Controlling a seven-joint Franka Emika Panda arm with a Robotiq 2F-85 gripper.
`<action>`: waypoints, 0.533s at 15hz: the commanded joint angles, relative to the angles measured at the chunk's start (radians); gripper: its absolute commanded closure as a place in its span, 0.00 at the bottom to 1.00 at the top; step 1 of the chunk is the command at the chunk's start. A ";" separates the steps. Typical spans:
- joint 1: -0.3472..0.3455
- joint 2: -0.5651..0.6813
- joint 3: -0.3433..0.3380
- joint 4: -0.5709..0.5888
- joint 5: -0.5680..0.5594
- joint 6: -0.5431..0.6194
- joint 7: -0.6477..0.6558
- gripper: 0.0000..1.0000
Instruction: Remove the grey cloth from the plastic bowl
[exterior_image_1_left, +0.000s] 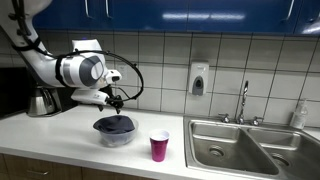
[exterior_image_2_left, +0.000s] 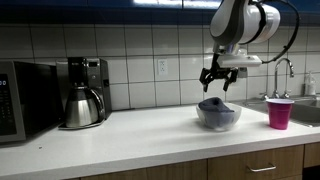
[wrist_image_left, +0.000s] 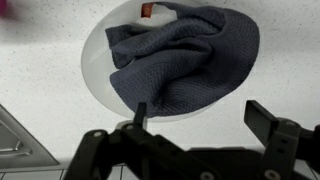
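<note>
Next, I move my gripper down to the grey cloth's middle fold (exterior_image_1_left: 118, 122) (wrist_image_left: 168, 80) inside the plastic bowl and close it there.
A dark grey cloth (exterior_image_1_left: 115, 125) lies bunched inside a clear plastic bowl (exterior_image_1_left: 114, 137) on the white counter. It shows in both exterior views, cloth (exterior_image_2_left: 216, 105) in bowl (exterior_image_2_left: 218, 120), and in the wrist view, cloth (wrist_image_left: 185, 60) in bowl (wrist_image_left: 96, 65). My gripper (exterior_image_1_left: 117, 102) hangs open and empty a short way above the bowl, fingers pointing down; it also shows in an exterior view (exterior_image_2_left: 218, 83). In the wrist view the fingertips (wrist_image_left: 200, 115) are spread beside the cloth's near edge, not touching it.
A pink cup (exterior_image_1_left: 159, 147) stands next to the bowl, toward a steel sink (exterior_image_1_left: 245, 150) with a tap. A coffee maker with a metal pot (exterior_image_2_left: 81, 105) and a microwave (exterior_image_2_left: 22, 100) stand further along the counter. A tiled wall is behind.
</note>
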 joint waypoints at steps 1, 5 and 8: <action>-0.024 0.092 -0.009 0.062 -0.046 0.058 0.019 0.00; -0.016 0.172 -0.034 0.104 -0.051 0.085 0.019 0.00; -0.010 0.224 -0.049 0.131 -0.039 0.090 0.012 0.00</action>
